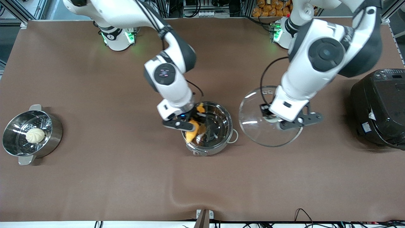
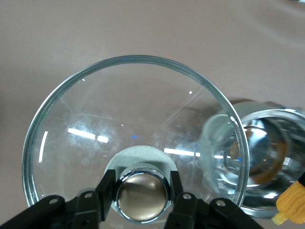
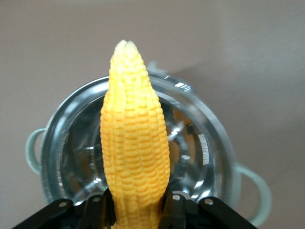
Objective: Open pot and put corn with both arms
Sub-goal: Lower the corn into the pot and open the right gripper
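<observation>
Next, my left gripper sets the glass lid down and lets it go on the brown cloth [image 1: 279, 129] between the shiny steel pot and the black rice cooker.
The shiny steel pot [image 1: 212, 129] stands open near the table's middle. My right gripper [image 1: 187, 123] is shut on the yellow corn [image 1: 193, 129] and holds it over the pot's open mouth; the right wrist view shows the corn [image 3: 135, 143] above the pot [image 3: 209, 143]. My left gripper [image 1: 274, 118] is shut on the copper knob [image 2: 142, 197] of the clear glass lid [image 1: 267, 116]. It holds the lid [image 2: 133, 124] beside the pot, toward the left arm's end. The pot [image 2: 267, 162] and the corn's tip [image 2: 291, 206] also show in the left wrist view.
A steel steamer pot [image 1: 15, 139] with a pale bun [image 1: 34, 135] in it stands at the right arm's end. A large black rice cooker [image 1: 379, 107] stands at the left arm's end. The brown cloth [image 1: 202, 190] has a raised fold near the front edge.
</observation>
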{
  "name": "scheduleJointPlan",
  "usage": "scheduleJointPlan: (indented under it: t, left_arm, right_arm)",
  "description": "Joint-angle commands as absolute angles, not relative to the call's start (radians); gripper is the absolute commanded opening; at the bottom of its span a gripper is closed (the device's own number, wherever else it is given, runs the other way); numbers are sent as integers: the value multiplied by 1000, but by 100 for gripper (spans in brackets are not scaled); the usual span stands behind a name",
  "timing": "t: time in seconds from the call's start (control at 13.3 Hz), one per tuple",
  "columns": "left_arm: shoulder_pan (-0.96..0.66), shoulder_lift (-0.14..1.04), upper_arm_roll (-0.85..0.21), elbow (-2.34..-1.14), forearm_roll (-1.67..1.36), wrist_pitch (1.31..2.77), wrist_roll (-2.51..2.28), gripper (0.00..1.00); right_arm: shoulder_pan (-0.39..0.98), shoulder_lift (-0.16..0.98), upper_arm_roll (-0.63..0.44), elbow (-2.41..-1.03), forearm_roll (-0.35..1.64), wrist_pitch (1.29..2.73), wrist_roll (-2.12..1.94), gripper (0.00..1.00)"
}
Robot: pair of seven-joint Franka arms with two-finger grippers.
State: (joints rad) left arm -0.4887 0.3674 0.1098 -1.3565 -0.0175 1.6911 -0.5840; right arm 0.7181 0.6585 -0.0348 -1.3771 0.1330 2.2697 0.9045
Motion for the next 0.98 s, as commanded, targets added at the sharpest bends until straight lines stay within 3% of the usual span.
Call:
scheduleJointPlan:
  t: [0.0,0.15,0.23,0.6,0.9]
  left_arm:
    - [-445,261,95,-1601,35,1845,-523,0]
    - [-427,221,95,-1766,35,2007,-517,0]
    - [-410,219,92,-1822,35,2066,-515,0]
    - [-393,294,94,-1980,34,2314,-517,0]
    - [-377,334,95,-2069,37,2468,-515,0]
  right_arm:
    - [744,738,-51,-1266,129,2264,957,27]
    - [753,738,-51,-1264,121,2257,977,79]
    - [761,736,-52,-1264,101,2252,976,100]
    - [718,687,-55,-1273,55,2122,954,100]
    - [551,569,-54,-1325,54,1942,702,100]
